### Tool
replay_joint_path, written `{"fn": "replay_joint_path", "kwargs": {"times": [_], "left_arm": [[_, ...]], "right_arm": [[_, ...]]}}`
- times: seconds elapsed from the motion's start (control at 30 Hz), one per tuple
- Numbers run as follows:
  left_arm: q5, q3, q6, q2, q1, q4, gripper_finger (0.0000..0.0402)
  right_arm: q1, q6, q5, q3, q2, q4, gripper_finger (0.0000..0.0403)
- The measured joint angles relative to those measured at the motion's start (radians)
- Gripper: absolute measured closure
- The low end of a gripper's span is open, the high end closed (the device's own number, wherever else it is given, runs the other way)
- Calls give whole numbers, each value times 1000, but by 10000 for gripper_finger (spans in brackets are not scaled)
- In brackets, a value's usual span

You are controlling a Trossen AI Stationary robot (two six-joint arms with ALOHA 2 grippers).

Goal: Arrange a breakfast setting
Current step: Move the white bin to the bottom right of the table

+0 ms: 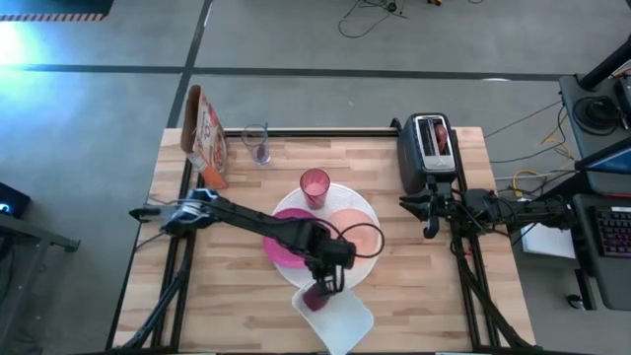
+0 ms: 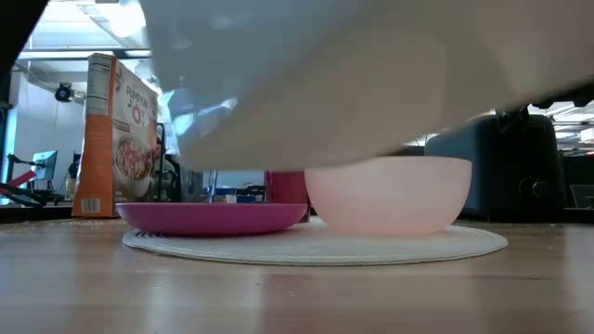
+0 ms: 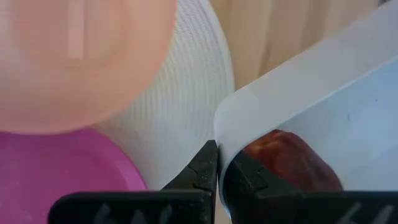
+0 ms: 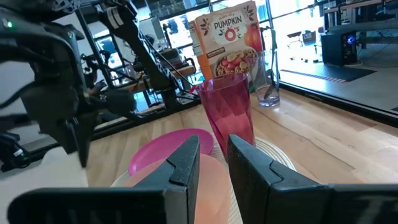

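I should release the white square dish from my left gripper over the big white placemat's near rim [image 1: 353,296], before the pale pink bowl.
My left gripper [image 1: 323,286] is near the table's front middle, shut on a white square dish [image 1: 340,318] with a dark red round fruit [image 3: 286,158] inside. Just behind it lies the big round white placemat [image 1: 370,212]. On that placemat rest the magenta plate [image 1: 286,247], the pale pink bowl [image 1: 353,237] and the pink tumbler [image 1: 315,185]. A clear glass [image 1: 258,145] stands at the far left. My right gripper [image 1: 431,222] waits at the right edge, open, with nothing between its fingers [image 4: 186,155]. My left gripper pinches the white dish's rim [image 3: 227,134] at a corner, one finger inside the dish beside the fruit and one outside. The fingers come from above, pointing steeply down. The dish [image 2: 325,74] is lifted clear of the table, with the fruit still in it.
A cereal box [image 1: 207,138] stands at the far left corner and a dark toaster [image 1: 429,148] at the far right. Bare wood shows along the near left and near right of the table.
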Motion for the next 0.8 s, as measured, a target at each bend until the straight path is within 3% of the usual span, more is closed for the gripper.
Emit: {"fn": "replay_joint_path", "kwargs": {"times": [0.27,0.47,0.8], "left_arm": [[-11,212,16,136,35,-163,402],[-152,330,-12,176,60,-215,401],[-173,318,-40,184,93,-208,401]], "right_arm": [[0,0,0,0,0,0,330],[0,0,0,0,0,0,330],[0,0,0,0,0,-1,330]]}}
